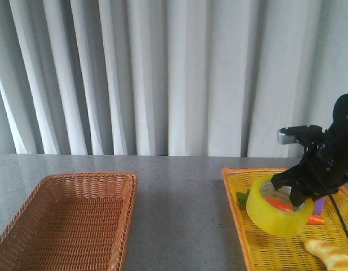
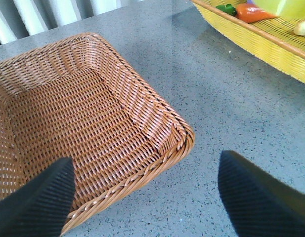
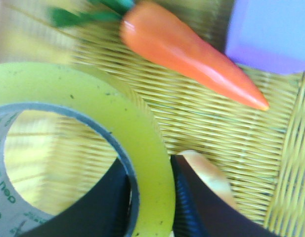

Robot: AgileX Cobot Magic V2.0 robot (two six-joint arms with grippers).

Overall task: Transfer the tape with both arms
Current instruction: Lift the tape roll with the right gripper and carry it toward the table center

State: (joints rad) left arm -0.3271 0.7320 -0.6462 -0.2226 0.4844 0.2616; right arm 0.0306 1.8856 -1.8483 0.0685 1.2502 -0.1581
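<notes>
Next, my right gripper lets the yellow tape roll go on the grey table (image 1: 184, 246), in the space between the brown wicker basket and yellow tray.
The yellow tape roll (image 1: 273, 214) hangs tilted just above the yellow tray (image 1: 237, 199) at the right. My right gripper (image 1: 300, 195) is shut on its wall, one finger inside the core and one outside. In the right wrist view the tape (image 3: 112, 118) fills the near side, its wall pinched between my black fingers (image 3: 199, 207). My left gripper (image 2: 145, 197) is open and empty, high over the grey table beside the corner of the brown wicker basket (image 2: 182, 129). The left arm does not show in the front view.
The yellow tray holds a toy carrot (image 3: 192, 54), a purple block (image 3: 271, 34) and a bread-like piece (image 1: 330, 254). The brown wicker basket (image 1: 27, 226) stands at the front left. Grey curtains hang behind the table.
</notes>
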